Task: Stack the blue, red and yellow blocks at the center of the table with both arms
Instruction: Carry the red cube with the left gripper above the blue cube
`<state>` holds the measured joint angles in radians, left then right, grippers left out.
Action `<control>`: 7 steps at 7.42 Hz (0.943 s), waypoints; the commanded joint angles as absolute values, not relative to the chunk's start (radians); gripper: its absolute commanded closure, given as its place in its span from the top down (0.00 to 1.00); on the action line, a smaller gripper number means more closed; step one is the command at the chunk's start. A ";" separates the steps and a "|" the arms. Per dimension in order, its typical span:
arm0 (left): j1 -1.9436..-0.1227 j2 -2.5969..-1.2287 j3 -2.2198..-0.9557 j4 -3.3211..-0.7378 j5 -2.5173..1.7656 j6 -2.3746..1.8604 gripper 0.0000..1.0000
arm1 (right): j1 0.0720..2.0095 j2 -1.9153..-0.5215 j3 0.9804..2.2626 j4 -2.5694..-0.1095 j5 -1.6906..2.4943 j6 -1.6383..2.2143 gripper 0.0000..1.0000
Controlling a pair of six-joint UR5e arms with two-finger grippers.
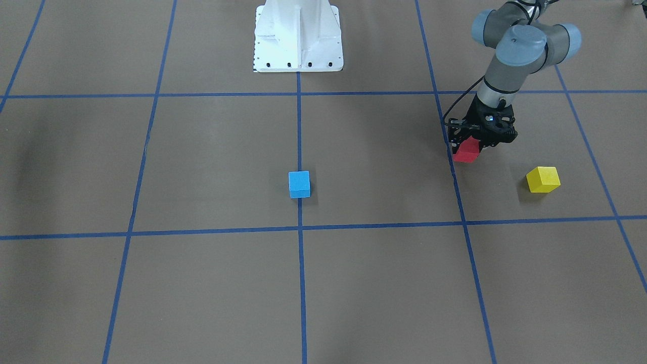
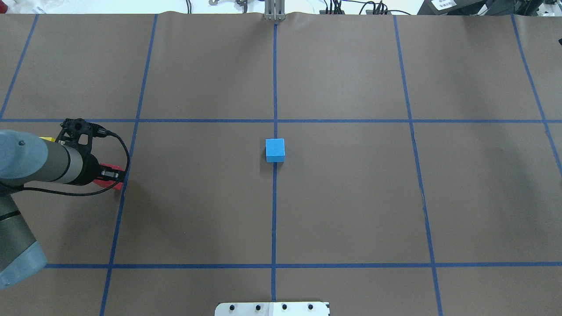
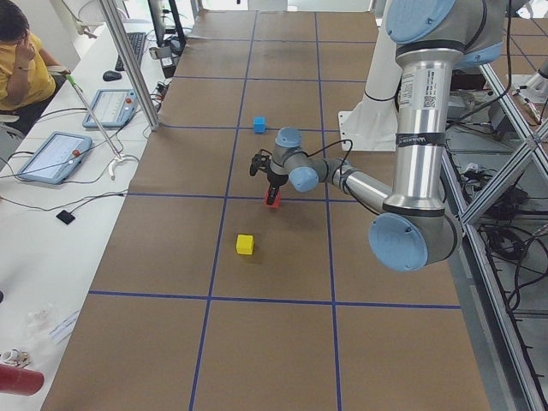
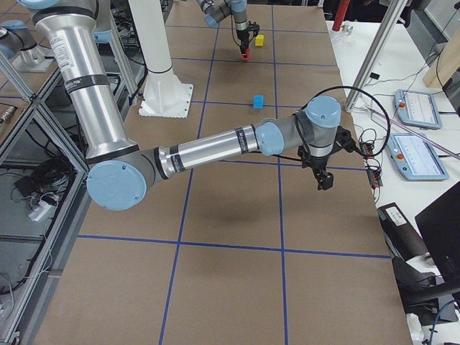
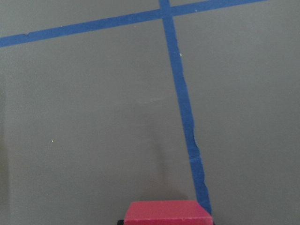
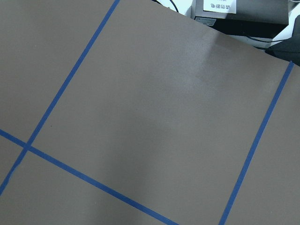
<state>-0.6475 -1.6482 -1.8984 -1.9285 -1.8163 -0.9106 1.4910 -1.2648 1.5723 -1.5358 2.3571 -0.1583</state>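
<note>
My left gripper will let go of the red block on top of the blue block (image 1: 298, 181), on the centre tape line, where I will leave it.
My left gripper (image 1: 474, 143) is shut on the red block (image 1: 466, 151), low over the table beside a blue tape line on my left side; the block also shows in the left wrist view (image 5: 167, 213). The yellow block (image 1: 543, 179) lies on the table close by, farther to my left and apart from the gripper. The blue block (image 2: 275, 149) sits alone on the centre tape line. My right gripper (image 4: 325, 180) shows only in the exterior right view, hovering over bare table on my right; I cannot tell if it is open or shut.
The robot's white base (image 1: 298, 38) stands at the table's robot-side edge. Blue tape lines (image 2: 275, 219) divide the brown table into squares. Tablets and cables (image 3: 51, 154) lie on a side bench beyond the table's far edge.
</note>
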 commanded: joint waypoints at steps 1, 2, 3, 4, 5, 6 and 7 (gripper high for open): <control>-0.657 -1.922 -1.936 -1.591 -1.816 -0.887 0.00 | 1.493 -1.275 1.549 -1.543 2.349 -0.140 1.00; -0.654 -2.047 -1.918 -1.497 -1.818 -0.899 0.00 | 1.496 -1.281 1.527 -1.543 2.349 -0.132 1.00; -0.649 -2.171 -1.845 -1.464 -1.819 -0.935 0.00 | 1.496 -1.298 1.514 -1.542 2.336 -0.106 1.00; -0.632 -2.278 -1.736 -1.469 -1.819 -1.004 0.00 | 1.506 -1.316 1.514 -1.540 2.330 -0.095 1.00; -0.614 -2.407 -1.610 -1.473 -1.818 -1.040 0.00 | 1.514 -1.322 1.514 -1.539 2.330 -0.094 1.00; -0.598 -2.498 -1.513 -1.479 -1.818 -1.070 0.00 | 1.517 -1.327 1.514 -1.539 2.330 -0.094 1.00; -0.589 -2.560 -1.440 -1.480 -1.816 -1.092 0.00 | 1.517 -1.333 1.514 -1.539 2.330 -0.091 1.00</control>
<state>-0.6050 -2.4551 -1.5536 -1.4773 -1.8176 -1.0560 1.5144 -1.3246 1.5146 -1.5389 2.3307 -0.0941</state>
